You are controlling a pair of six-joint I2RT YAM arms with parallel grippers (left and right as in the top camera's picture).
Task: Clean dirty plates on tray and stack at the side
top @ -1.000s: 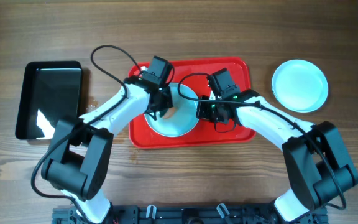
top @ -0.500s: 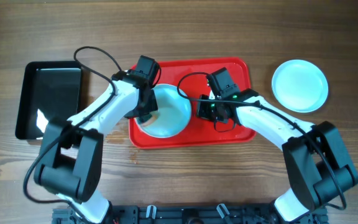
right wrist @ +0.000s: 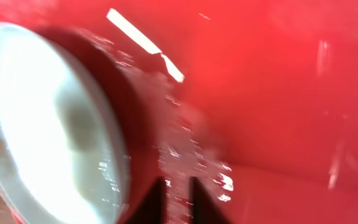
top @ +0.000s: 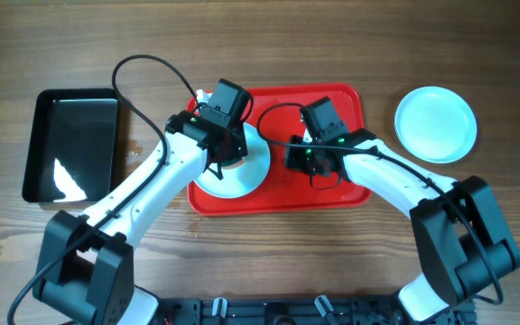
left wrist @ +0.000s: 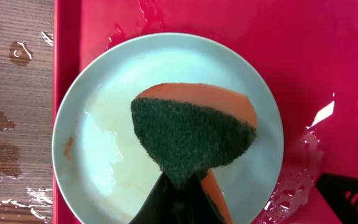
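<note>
My right gripper sits off the plate's rim, so it should open and take that rim [right wrist: 124, 171] to steady the plate while my left gripper wipes the orange smears.
A pale blue plate [top: 233, 181] lies at the left end of the red tray [top: 332, 99]. In the left wrist view the plate [left wrist: 104, 155] is wet, with faint orange smears near its left rim. My left gripper [top: 227, 144] [left wrist: 179, 186] is shut on a green and orange sponge [left wrist: 191, 130] that hangs above the plate. My right gripper [top: 298, 161] [right wrist: 176, 190] sits low over the tray [right wrist: 278, 81] just right of the plate [right wrist: 42, 124]. Its fingers are a narrow gap apart with nothing between them. Another pale blue plate [top: 436, 124] lies on the table to the right of the tray.
A black rectangular bin [top: 70, 144] stands on the wooden table at the left. Water drops lie on the tray [left wrist: 328, 50] and on the table left of it [left wrist: 5, 124]. Cables loop above both wrists.
My left gripper swept left with the sponge, then rose. The plate slid slightly left on the tray. The right arm has not moved.
</note>
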